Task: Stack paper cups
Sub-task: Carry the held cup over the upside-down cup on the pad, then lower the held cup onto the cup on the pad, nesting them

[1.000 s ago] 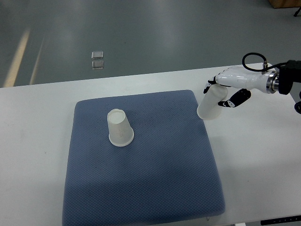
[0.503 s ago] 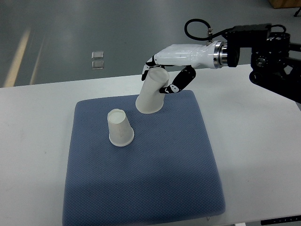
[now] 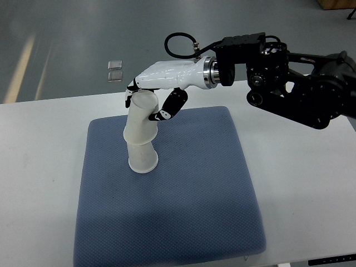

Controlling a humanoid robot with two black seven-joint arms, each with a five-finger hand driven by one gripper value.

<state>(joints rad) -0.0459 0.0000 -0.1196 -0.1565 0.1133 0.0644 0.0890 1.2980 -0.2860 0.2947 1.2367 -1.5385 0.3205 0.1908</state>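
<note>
My right gripper is holding the white paper cup, now tilted over the standing cup's top, and will let go of it over the upside-down cup standing on the blue mat (image 3: 141, 127).
A white paper cup (image 3: 143, 158) stands upside down on the blue mat (image 3: 189, 189), left of its middle. My right hand (image 3: 149, 104) reaches in from the right and is shut on a second white paper cup (image 3: 141, 119), also mouth down. The held cup sits tilted over the top of the standing cup, and its rim covers the standing cup's upper part. The left arm is not in view.
The mat lies on a white table (image 3: 300, 183). My right arm's black forearm and cable (image 3: 278, 72) stretch across the table's far right. Two small clear squares (image 3: 115, 70) lie on the grey floor beyond the table.
My right hand has carried the cup from the mat's right edge leftward across the mat and brought it up over the standing cup. The standing cup has not moved.
</note>
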